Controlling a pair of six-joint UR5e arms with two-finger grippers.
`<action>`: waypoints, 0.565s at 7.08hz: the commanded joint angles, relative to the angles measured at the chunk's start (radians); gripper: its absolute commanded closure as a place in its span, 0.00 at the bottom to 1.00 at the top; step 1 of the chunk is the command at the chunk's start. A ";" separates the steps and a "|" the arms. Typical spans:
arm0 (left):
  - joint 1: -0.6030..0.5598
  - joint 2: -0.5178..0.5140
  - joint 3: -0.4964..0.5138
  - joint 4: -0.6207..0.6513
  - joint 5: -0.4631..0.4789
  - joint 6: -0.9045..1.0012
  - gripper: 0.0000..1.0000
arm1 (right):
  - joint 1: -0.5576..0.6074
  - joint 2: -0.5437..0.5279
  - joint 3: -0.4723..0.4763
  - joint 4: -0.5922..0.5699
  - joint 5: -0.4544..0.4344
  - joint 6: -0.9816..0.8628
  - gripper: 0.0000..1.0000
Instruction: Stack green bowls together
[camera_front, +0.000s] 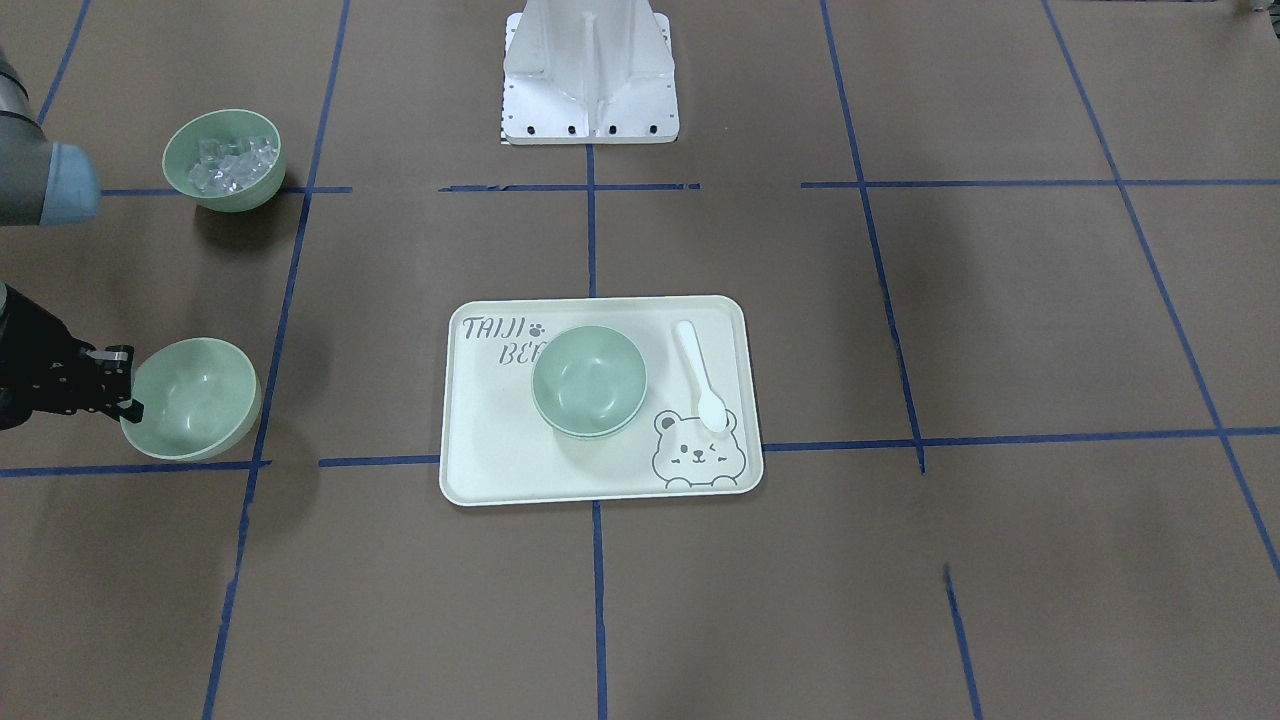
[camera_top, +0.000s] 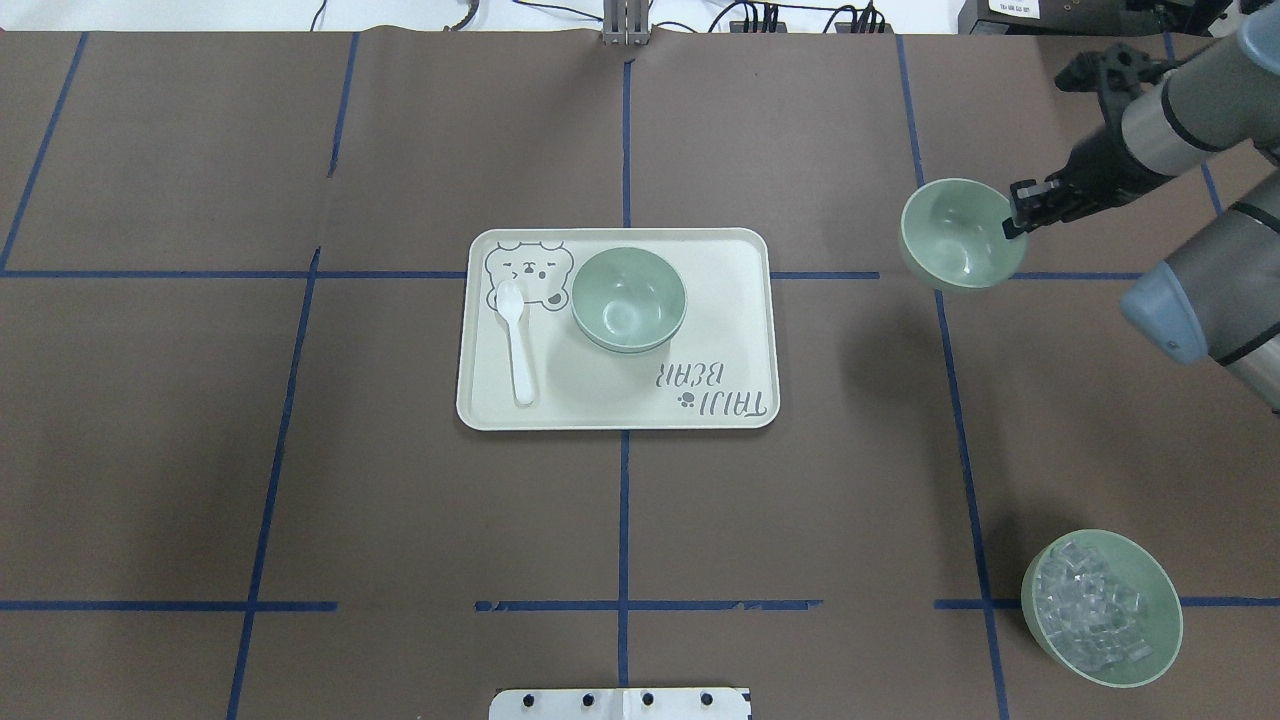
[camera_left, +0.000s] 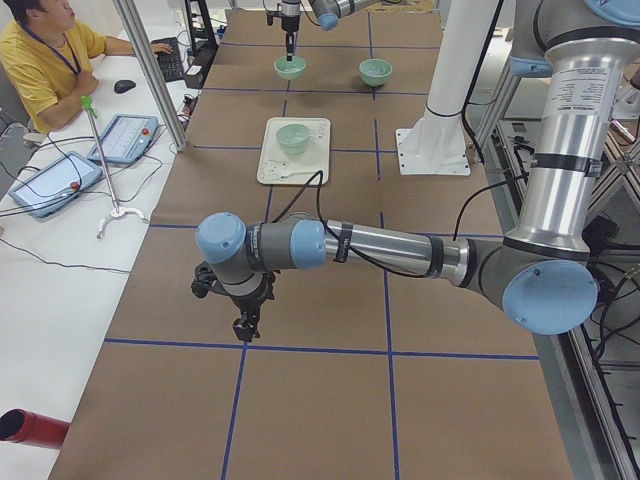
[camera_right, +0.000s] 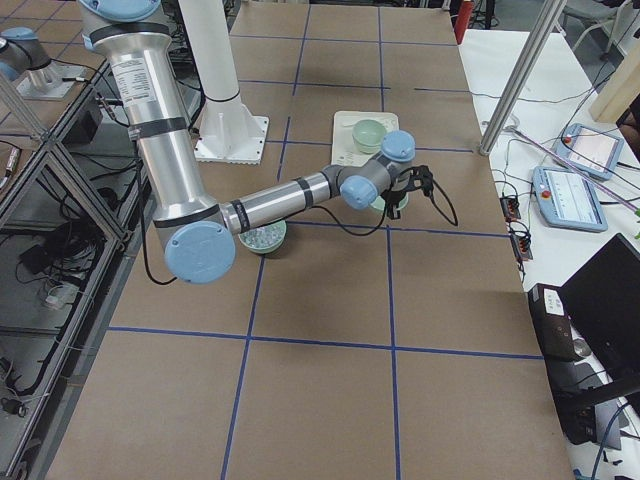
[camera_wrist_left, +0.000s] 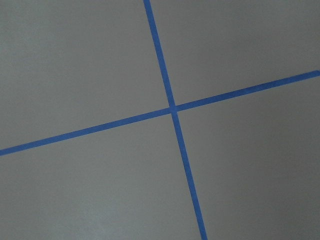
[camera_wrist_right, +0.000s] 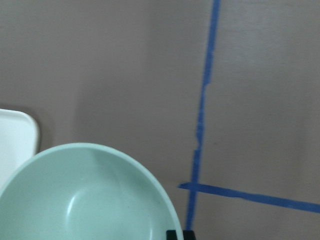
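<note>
The green bowl in my right gripper needs to be let go inside the upper of the two stacked green bowls on the cream tray (camera_front: 589, 377).
My right gripper (camera_front: 125, 385) is shut on the rim of one green bowl (camera_front: 195, 395) and holds it tilted, off the table, to the tray's side; it also shows in the overhead view (camera_top: 960, 235) and the right wrist view (camera_wrist_right: 85, 200). Two more green bowls sit on the cream tray (camera_front: 500, 450), seen from overhead as a stack, one inside the other. My left gripper (camera_left: 243, 335) hangs over bare table far from the tray; it shows only in the exterior left view, so I cannot tell if it is open or shut.
A matching green bowl with ice cubes (camera_front: 223, 160) stands on the table near my right side. A white spoon (camera_front: 700, 375) lies on the tray beside a bear print. The robot's white base (camera_front: 590, 70) is at the table's edge. Blue tape lines cross the brown table.
</note>
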 joint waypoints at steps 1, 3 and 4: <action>-0.003 0.021 -0.010 -0.008 -0.041 -0.001 0.00 | -0.177 0.203 0.020 -0.098 -0.099 0.272 1.00; -0.003 0.021 -0.019 -0.008 -0.040 -0.002 0.00 | -0.328 0.393 -0.085 -0.102 -0.244 0.450 1.00; -0.003 0.021 -0.019 -0.008 -0.040 -0.002 0.00 | -0.376 0.424 -0.123 -0.101 -0.302 0.468 1.00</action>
